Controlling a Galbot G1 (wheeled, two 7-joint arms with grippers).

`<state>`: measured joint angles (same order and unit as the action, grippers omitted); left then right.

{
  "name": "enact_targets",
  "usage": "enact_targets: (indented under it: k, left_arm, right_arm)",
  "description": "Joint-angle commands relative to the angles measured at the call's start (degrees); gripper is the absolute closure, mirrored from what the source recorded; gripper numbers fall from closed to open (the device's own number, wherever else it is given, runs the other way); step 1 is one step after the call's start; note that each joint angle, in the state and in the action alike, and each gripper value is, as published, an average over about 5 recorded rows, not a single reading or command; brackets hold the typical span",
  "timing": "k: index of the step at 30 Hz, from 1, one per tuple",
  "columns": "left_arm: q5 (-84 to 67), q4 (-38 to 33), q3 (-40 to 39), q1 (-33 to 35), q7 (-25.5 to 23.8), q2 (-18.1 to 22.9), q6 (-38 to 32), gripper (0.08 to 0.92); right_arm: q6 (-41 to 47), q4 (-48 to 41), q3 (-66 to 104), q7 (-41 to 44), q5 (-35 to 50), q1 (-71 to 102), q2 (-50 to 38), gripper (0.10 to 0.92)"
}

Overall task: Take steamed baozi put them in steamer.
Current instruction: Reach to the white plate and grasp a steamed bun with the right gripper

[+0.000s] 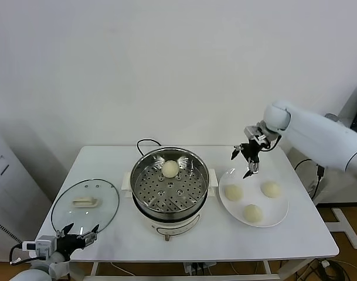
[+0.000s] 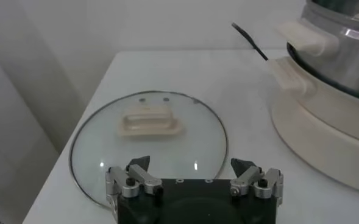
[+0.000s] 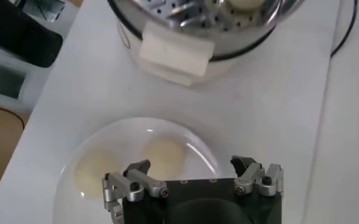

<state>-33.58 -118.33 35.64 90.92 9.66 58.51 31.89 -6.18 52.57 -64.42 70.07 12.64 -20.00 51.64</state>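
Note:
The robot's right gripper needs to next move to the white plate and close on the sides of the baozi (image 1: 235, 190) (image 3: 164, 158) that lies nearest the steamer.
One steamed baozi (image 1: 170, 168) lies at the back of the steamer (image 1: 144, 182), a shiny perforated basket on a white base at table centre. Three more baozi sit on the white plate (image 1: 282, 212) to the right: one at its left (image 1: 233, 192), one at the back right (image 1: 271, 189), one in front (image 1: 252, 213). My right gripper (image 1: 244, 162) hovers open and empty above the plate's back-left rim. In the right wrist view two baozi (image 3: 164, 156) (image 3: 95, 172) show on the plate (image 3: 199, 148) below it. My left gripper (image 1: 78, 235) stays open by the table's front-left edge.
A round glass lid (image 1: 67, 216) with a cream handle (image 1: 85, 202) lies flat at the table's left, just beyond the left gripper (image 2: 190, 165). A black cord (image 1: 144, 142) runs behind the steamer (image 2: 344, 55). A grey cabinet stands off the table's left side.

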Motion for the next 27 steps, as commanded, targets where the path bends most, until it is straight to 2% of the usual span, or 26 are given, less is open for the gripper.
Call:
enact_targets:
  k: [1,21,23,27]
  left_arm:
    - [0.0,0.1,-0.1,0.0,0.0,0.0,0.0,0.177]
    - [0.0,-0.2,0.0,0.2,0.1,0.2,0.1,0.177]
    - [0.0,-0.2,0.1,0.3,0.2,0.2,0.1,0.177]
    - [0.0,-0.3,0.2,0.4,0.3,0.2,0.1,0.177]
  right_arm:
    - [2.3,-3.0,4.6,-1.5,-3.7,8.1,0.4,0.203]
    - [-0.6,-10.7,14.2,-2.9,-12.0,15.1,6.0,0.206]
    - [-0.6,-11.1,14.7,-3.0,-12.8,15.4,6.5,0.225]
    - [-0.7,-11.8,15.4,-2.9,-14.5,15.7,7.1,0.337]
